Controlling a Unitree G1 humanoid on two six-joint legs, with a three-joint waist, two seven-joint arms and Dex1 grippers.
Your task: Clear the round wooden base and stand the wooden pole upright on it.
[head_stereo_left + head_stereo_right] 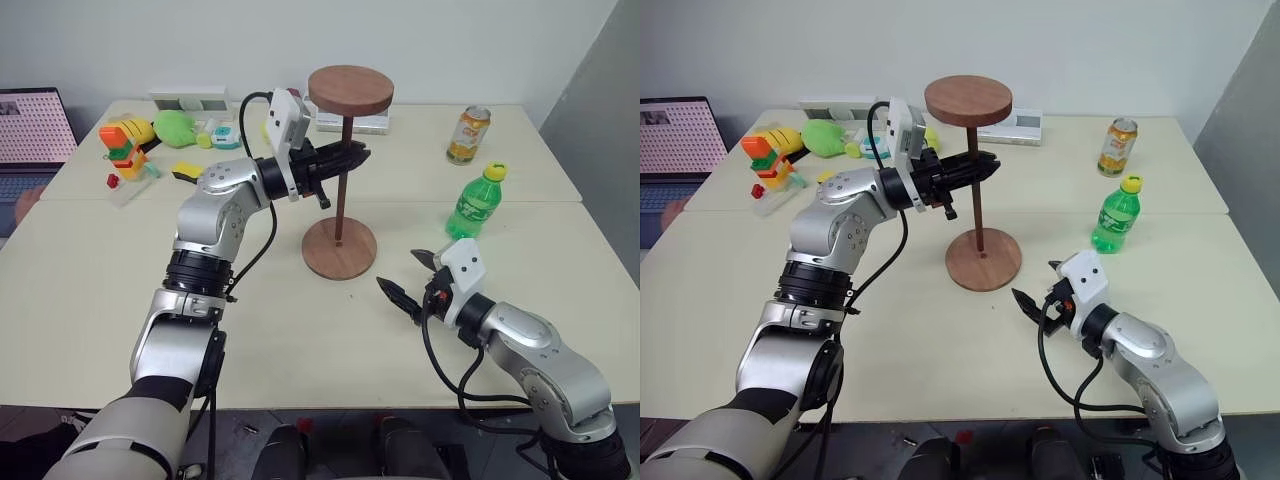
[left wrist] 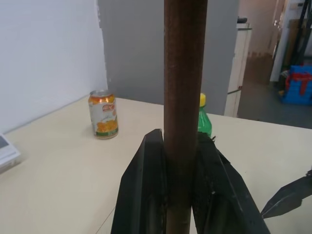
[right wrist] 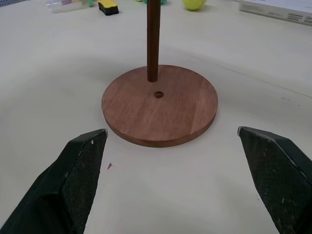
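The robot's left gripper will release the wooden pole in the small centre hole of the round wooden base (image 1: 339, 246). The pole is now still held above the base and needs to be lowered first.
The round wooden base (image 1: 340, 252) lies flat at the table's middle with nothing on it; its small centre hole (image 3: 159, 94) shows. The wooden pole (image 1: 342, 195) stands upright, its smaller disc (image 1: 350, 90) at the top. Its lower end (image 3: 152, 77) is held above the base close to the hole, not in it. My left gripper (image 1: 352, 157) is shut on the pole's upper part, fingers (image 2: 146, 195) on both sides of the rod (image 2: 184, 73). My right gripper (image 1: 402, 275) hangs open low over the table, right of the base and nearer me, with nothing between its fingers (image 3: 80, 165).
A green bottle (image 1: 478, 200) and an orange can (image 1: 468, 135) stand right of the base. Toys (image 1: 130, 145), a green plush (image 1: 178, 127) and a laptop (image 1: 30, 130) are at the far left. A white box (image 1: 1012, 128) lies behind the pole.
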